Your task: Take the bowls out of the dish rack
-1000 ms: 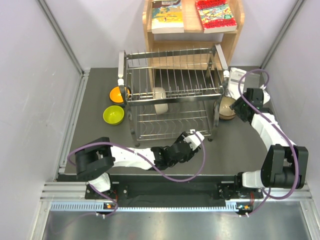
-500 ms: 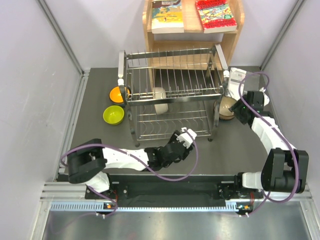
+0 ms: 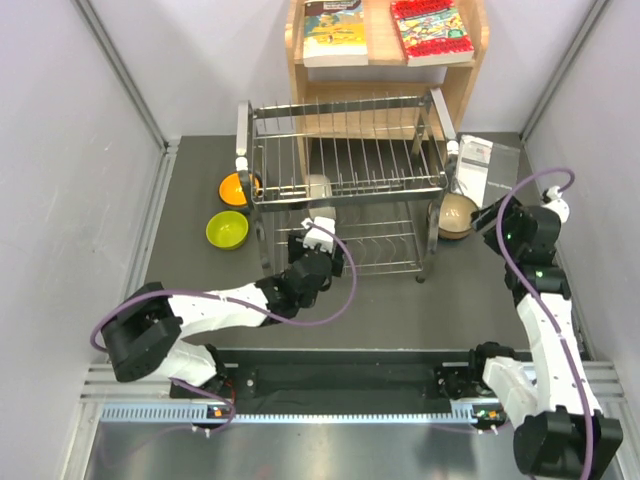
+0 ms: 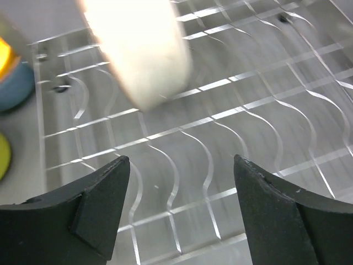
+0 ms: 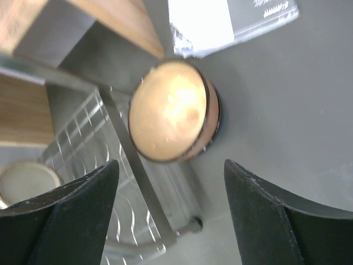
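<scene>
My left gripper will next move to the cream-white bowl's near-side rim (image 3: 312,210) (image 4: 143,105) in the lower level of the dish rack and close there.
The dish rack (image 3: 345,180) stands mid-table. A cream-white bowl (image 3: 318,187) stands on edge in its lower tier. My left gripper (image 3: 320,222) reaches into that tier just in front of the bowl. In the left wrist view the cream-white bowl (image 4: 140,49) is ahead of the left gripper (image 4: 181,161), which is open and empty over the rack's wires (image 4: 204,160). A beige bowl (image 3: 455,215) sits on the table right of the rack. My right gripper (image 3: 492,215) hovers beside it. Seen from the right wrist, the right gripper (image 5: 171,164) is open, with the beige bowl (image 5: 171,110) beyond its tips.
An orange bowl (image 3: 235,188) and a lime-yellow bowl (image 3: 227,230) sit left of the rack; the orange one rests in a blue bowl (image 4: 16,85). A wooden shelf (image 3: 385,60) with books stands behind the rack. A printed sheet (image 3: 485,165) lies at the back right.
My left gripper moved from in front of the rack into its lower tier, toward the cream-white bowl, and opened wider. My right gripper opened and drew back from the beige bowl.
</scene>
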